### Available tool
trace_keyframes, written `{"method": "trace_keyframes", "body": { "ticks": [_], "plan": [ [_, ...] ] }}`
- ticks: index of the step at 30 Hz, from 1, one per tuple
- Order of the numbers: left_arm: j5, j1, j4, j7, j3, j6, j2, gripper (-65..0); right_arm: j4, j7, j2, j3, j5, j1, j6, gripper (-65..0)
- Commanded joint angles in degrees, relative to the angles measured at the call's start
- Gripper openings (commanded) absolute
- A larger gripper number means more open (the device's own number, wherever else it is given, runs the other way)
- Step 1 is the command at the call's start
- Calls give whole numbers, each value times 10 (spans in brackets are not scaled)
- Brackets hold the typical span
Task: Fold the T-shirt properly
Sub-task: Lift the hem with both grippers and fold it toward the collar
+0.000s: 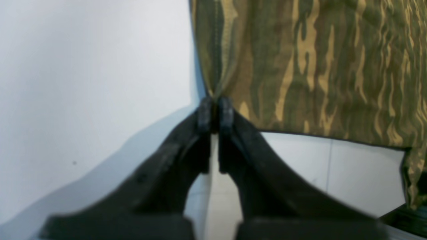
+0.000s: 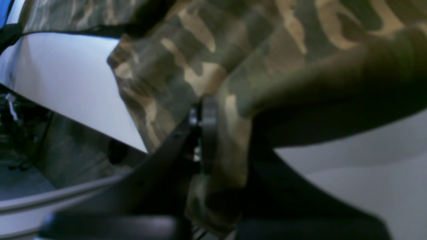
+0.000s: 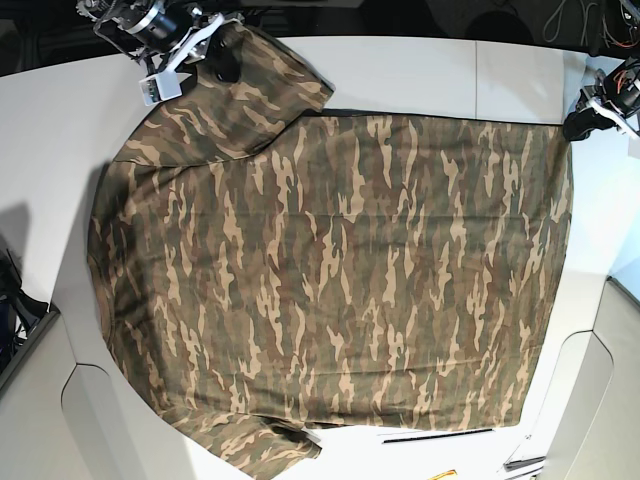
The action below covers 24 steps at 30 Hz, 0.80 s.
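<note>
My right gripper needs to let go of the upper sleeve on the T-shirt's body, just in from the collar end point(image 3: 178, 262).
The camouflage T-shirt point(image 3: 330, 270) lies spread flat over the white table point(image 3: 420, 70), collar end at the left, hem at the right. My left gripper point(image 1: 216, 113) is shut on the hem corner of the T-shirt point(image 1: 300, 66); in the base view it sits at the far right top point(image 3: 580, 122). My right gripper point(image 2: 213, 130) is shut on the cloth of the T-shirt point(image 2: 186, 66) at the upper sleeve; in the base view it sits at the top left point(image 3: 222, 62). One right finger is hidden under the cloth.
The table edge and dark floor point(image 2: 30, 140) show beyond the right gripper. Table seams run near the hem point(image 3: 476, 80). Small items lie at the front edge point(image 3: 440, 474). Cables and gear sit past the table's back point(image 3: 600, 20).
</note>
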Motion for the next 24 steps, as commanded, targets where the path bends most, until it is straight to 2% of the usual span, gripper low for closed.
{"method": "trace_keyframes", "body": {
  "ticks": [1,7,10,13,19,24],
  "plan": [
    [-2,-4,5,-3,-3,3,-12,-650,11,1,-1,1,5,-2,7,-650],
    [-66,-12,12,10,-4,3,-27,-650,70,-17,-2,7,23,-4,8,-650],
    [-79,-26,15,7,-4,3,-30,-650,102,-16,-2,26,56,7,33,-650],
    [-78,-60,15,7,-5,3,-30,-650,121,-16,-2,54,67,43,41,-650],
    [-32,-139,15,-3,-4,3,-26,-650,99,-17,-2,103,61,142,42,-650],
    [45,-191,14,-55,7,3,-16,-650,38,-16,-2,104,23,243,45,-650]
  ]
}}
